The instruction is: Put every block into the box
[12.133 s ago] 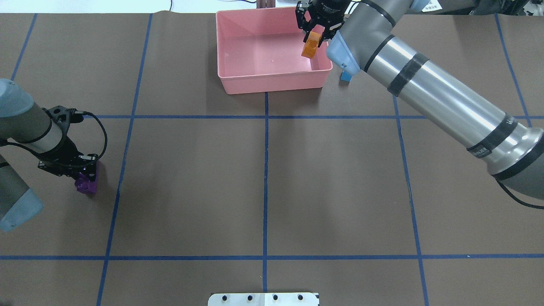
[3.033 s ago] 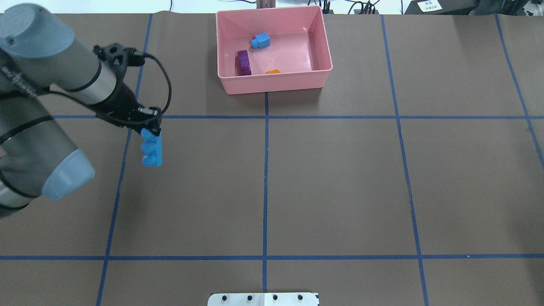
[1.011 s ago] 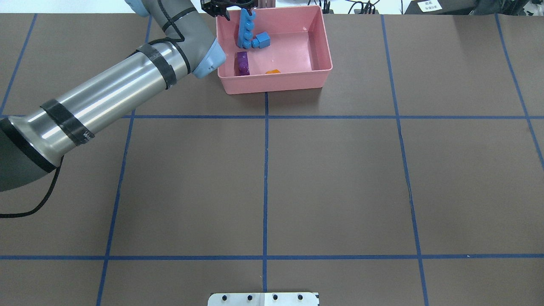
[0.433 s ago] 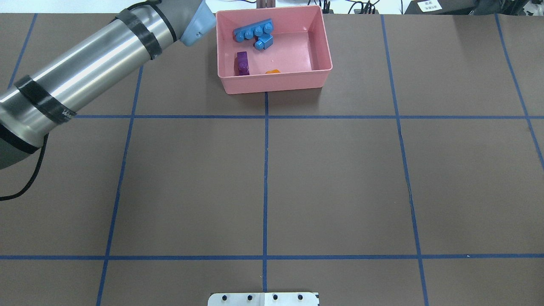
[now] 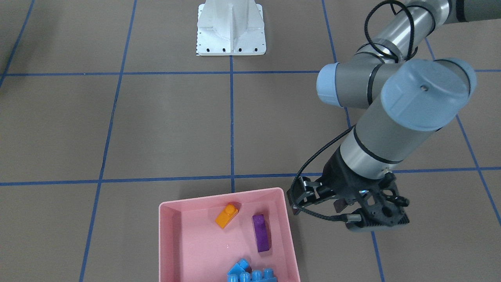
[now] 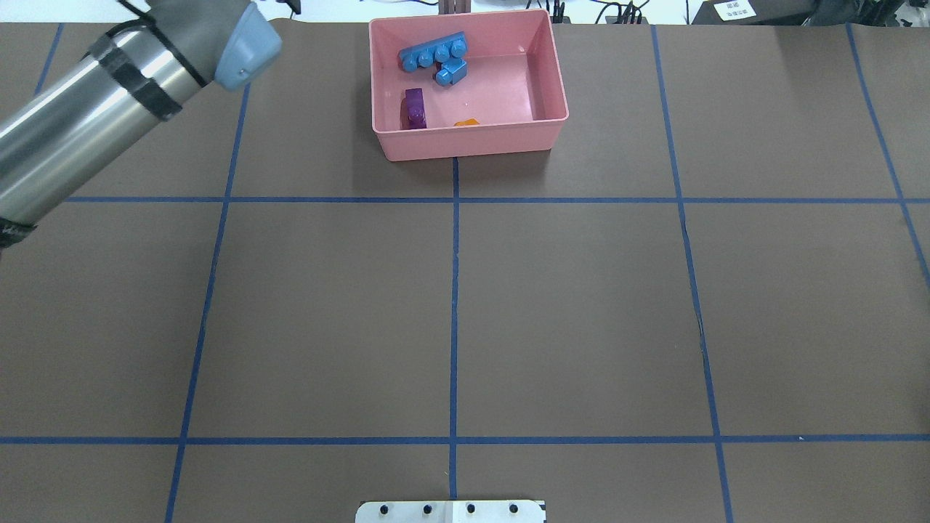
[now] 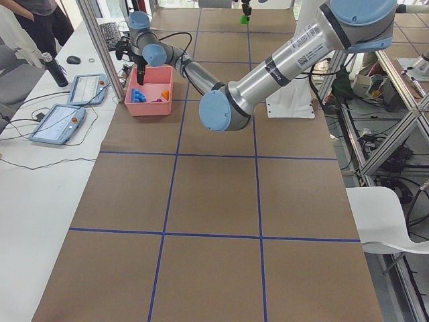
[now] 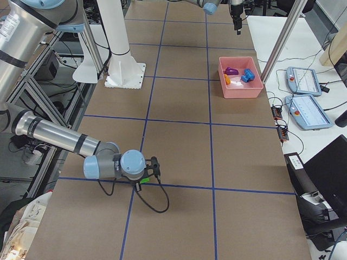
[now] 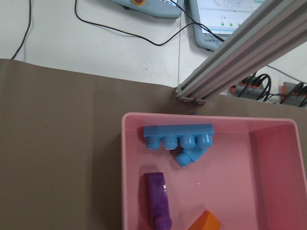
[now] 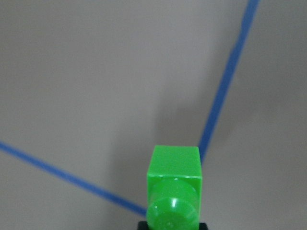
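Next, my right gripper drops the green brick in the pink box (image 5: 215, 244), between the orange brick and the small blue brick.
The pink box (image 6: 465, 149) stands at the table's far middle. In it lie the long blue brick (image 6: 434, 53), the small blue brick (image 6: 452, 71), the purple brick (image 6: 414, 109) and the orange brick (image 6: 466, 123). All of them also show in the left wrist view, around the long blue brick (image 9: 177, 136). My left gripper (image 5: 336, 205) hangs beside the box (image 5: 164, 235), outside its wall, open and empty. My right gripper (image 8: 146, 176) is far from the box at the table's right end, shut on the green brick (image 10: 173, 191) and holding it just above the brown surface.
The white metal base (image 6: 450, 511) sits at the robot's side of the table. An aluminium frame post (image 9: 240, 52) stands just behind the box. Teach pendants (image 7: 74, 87) lie on the white table beyond it. Blue tape lines cross the brown surface.
My left gripper let go of the long blue brick, which now lies in the box by the small blue one. The left arm then drew back to the left of the box.
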Robot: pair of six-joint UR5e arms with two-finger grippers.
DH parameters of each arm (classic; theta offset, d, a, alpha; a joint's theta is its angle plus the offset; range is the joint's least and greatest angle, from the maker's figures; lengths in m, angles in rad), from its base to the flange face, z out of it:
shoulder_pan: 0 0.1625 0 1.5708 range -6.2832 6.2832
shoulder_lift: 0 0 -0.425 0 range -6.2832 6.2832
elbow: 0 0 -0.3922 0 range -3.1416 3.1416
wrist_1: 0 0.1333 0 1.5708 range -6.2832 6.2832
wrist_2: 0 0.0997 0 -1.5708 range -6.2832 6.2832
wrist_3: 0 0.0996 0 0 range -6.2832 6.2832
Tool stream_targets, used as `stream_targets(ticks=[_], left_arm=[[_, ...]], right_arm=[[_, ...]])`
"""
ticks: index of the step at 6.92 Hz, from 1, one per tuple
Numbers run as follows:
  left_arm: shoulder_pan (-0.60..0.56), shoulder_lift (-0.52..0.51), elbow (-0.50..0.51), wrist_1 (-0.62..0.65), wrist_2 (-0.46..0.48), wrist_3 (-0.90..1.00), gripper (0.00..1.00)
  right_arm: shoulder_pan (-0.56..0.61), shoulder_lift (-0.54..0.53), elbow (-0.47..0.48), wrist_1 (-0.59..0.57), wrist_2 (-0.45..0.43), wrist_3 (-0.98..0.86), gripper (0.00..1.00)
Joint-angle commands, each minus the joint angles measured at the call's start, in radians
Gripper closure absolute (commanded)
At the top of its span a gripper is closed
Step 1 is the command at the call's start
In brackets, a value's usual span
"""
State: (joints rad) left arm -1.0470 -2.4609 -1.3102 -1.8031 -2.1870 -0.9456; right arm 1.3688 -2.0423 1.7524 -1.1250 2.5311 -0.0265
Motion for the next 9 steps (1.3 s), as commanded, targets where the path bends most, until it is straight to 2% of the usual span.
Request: stream_targets(ticks=[1,2,4,6,7,8,9], left_arm=[[-0.040,0.283,-0.228,0.048,-0.002,0.213,0.00],[-0.091,0.401,-0.285,0.048,-0.004,0.355,0.00],[-0.216,0.555,-0.293,0.060,-0.005,0.663,0.00],[-0.351,0.586,-0.293,0.216,-0.035,0.917,0.00],[-0.384,0.591,-0.296,0.272,-0.048,1.006,0.00],[-0.386,0.602,-0.296,0.272,-0.048,1.008,0.00],[-0.386,0.605,-0.296,0.271,-0.048,1.009,0.00]], right_arm=[[-0.025,0.370,-0.041,-0.004,0.035,0.422,1.00],[-0.109,0.552,-0.100,-0.004,0.016,0.592,1.00],[-0.242,0.950,-0.348,-0.003,-0.094,0.849,1.00],[-0.307,1.240,-0.582,-0.003,-0.179,0.998,1.00],[-0.368,1.384,-0.691,-0.001,-0.293,1.096,1.00],[-0.416,1.500,-0.796,0.002,-0.355,1.164,1.00],[-0.466,1.549,-0.856,0.008,-0.427,1.171,1.00]])
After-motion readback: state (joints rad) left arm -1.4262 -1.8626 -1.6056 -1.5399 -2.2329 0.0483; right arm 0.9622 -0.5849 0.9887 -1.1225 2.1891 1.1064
